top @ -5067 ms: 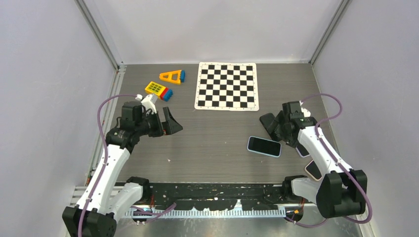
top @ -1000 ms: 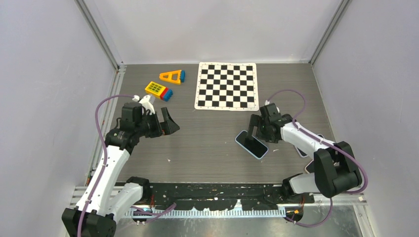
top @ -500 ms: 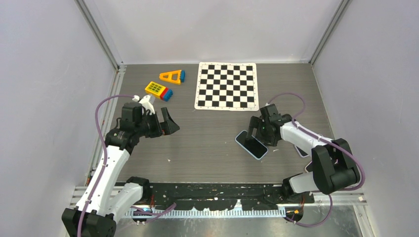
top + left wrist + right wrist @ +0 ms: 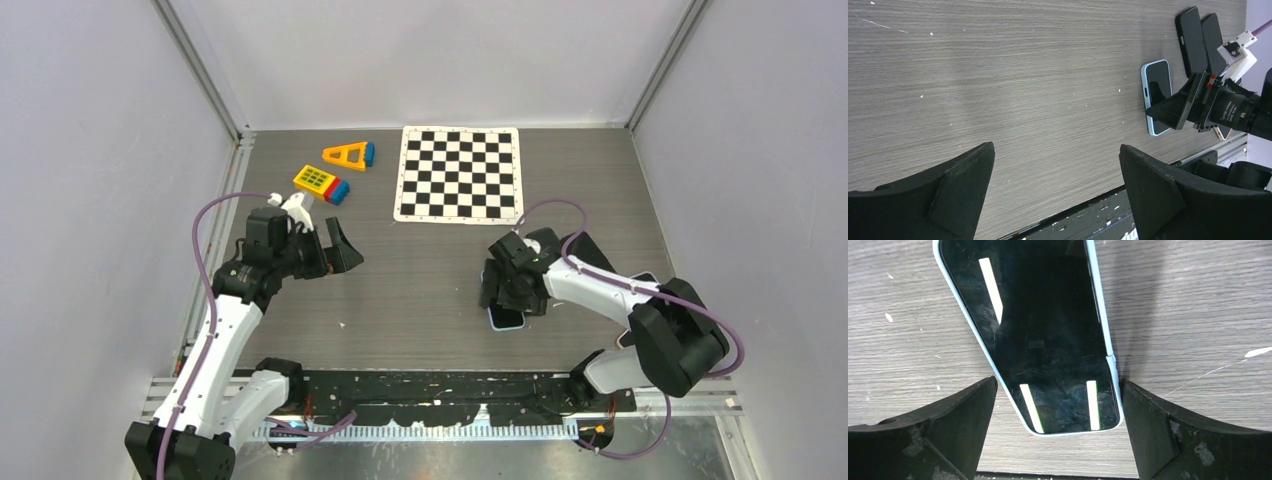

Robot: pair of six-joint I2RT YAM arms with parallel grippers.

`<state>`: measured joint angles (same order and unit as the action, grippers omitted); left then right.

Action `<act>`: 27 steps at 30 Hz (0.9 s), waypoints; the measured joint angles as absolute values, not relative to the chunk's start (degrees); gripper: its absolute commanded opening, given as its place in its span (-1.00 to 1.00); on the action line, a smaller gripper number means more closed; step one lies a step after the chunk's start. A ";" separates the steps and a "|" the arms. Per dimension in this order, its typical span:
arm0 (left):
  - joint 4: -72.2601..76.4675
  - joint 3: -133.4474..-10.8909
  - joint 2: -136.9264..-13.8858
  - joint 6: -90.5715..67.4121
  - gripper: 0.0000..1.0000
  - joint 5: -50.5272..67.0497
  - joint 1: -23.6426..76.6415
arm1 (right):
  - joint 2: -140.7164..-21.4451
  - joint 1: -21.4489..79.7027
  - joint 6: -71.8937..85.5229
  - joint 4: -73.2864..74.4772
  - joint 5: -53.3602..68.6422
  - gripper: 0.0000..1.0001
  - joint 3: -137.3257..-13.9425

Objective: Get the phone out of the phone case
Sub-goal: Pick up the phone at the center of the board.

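Next, the left gripper closes on the far end (image 4: 485,275) (image 4: 1154,64) of the light-blue phone case, which is the end toward the checkerboard mat.
The phone (image 4: 1033,330) lies flat, screen up, in its light-blue phone case (image 4: 974,335). My right gripper (image 4: 1058,381) is open and straddles the phone's near end, one finger on each side. The right finger (image 4: 1148,420) stands close against the case's edge. From above, the right gripper (image 4: 508,298) covers most of the phone (image 4: 506,321), right of centre on the table. My left gripper (image 4: 335,250) is open with nothing in it, hovering far to the left. In the left wrist view, the phone (image 4: 1158,95) lies well beyond the left gripper (image 4: 1056,146).
A checkerboard mat (image 4: 460,173) lies at the back centre. A yellow keypad block (image 4: 320,182) and an orange triangle block (image 4: 348,155) sit at the back left. Two other dark phones (image 4: 1193,40) (image 4: 1213,35) lie side by side beyond the cased phone.
My right gripper swung left and toward the near edge, coming down over the phone. The phone turned from diagonal to nearly lengthwise between the fingers. The left arm stayed put.
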<state>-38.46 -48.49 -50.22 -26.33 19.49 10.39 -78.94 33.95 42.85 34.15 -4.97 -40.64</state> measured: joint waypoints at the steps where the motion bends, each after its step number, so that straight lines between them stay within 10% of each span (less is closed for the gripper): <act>1: -38.46 -48.51 -50.22 -26.33 0.97 19.46 10.39 | -79.29 35.27 43.11 34.48 -6.04 1.00 -40.91; 7: -38.46 -48.51 -50.22 -26.33 0.97 19.00 10.39 | -84.29 40.38 43.88 36.80 -11.99 1.00 -44.23; 17: -38.35 -48.49 -50.22 -26.57 0.98 19.77 10.39 | -85.08 41.69 46.04 35.73 -13.15 0.17 -44.64; 27: -32.01 -45.34 -54.19 -33.58 0.91 25.78 10.39 | -82.85 41.74 45.84 30.30 -11.05 -0.01 -43.13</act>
<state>-32.01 -45.34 -54.19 -33.58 25.78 10.39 -82.85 41.74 45.84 30.30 -11.05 -43.13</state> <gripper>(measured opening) 0.971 0.805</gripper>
